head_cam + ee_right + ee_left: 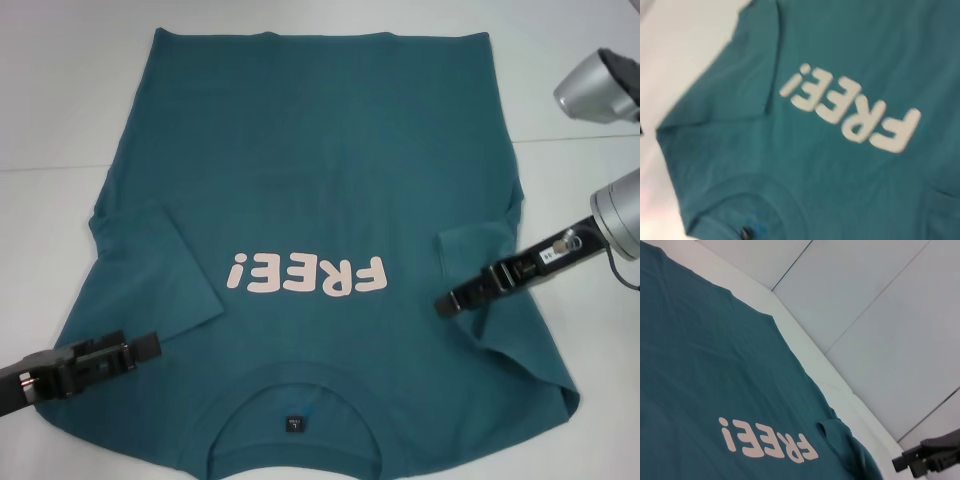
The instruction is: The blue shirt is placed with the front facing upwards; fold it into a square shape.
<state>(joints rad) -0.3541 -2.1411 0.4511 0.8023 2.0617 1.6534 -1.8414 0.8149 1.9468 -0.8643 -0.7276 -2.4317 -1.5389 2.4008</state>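
Note:
My left gripper is going to close on the folded sleeve's outer edge (60,345) at the shoulder of the blue shirt, on the side where the exclamation mark is.
The blue shirt (320,180) lies flat on the white table, front up, with the pink "FREE!" print (305,275) and the collar (295,395) with its dark neck tag (293,424) nearest me. Both sleeves are folded inward, the left one (165,270) and the right one (480,250). My left gripper (150,347) is low over the shirt's near left shoulder. My right gripper (447,303) is over the folded right sleeve; it also shows in the left wrist view (900,462). Neither visibly holds cloth. The shirt fills about the left half of the left wrist view (700,365) and most of the right wrist view (840,165).
The white table (60,90) shows bare to the left, right and far side of the shirt. A silver link of my right arm (600,85) hangs above the far right of the table. The shirt's near right corner (560,395) is slightly rumpled.

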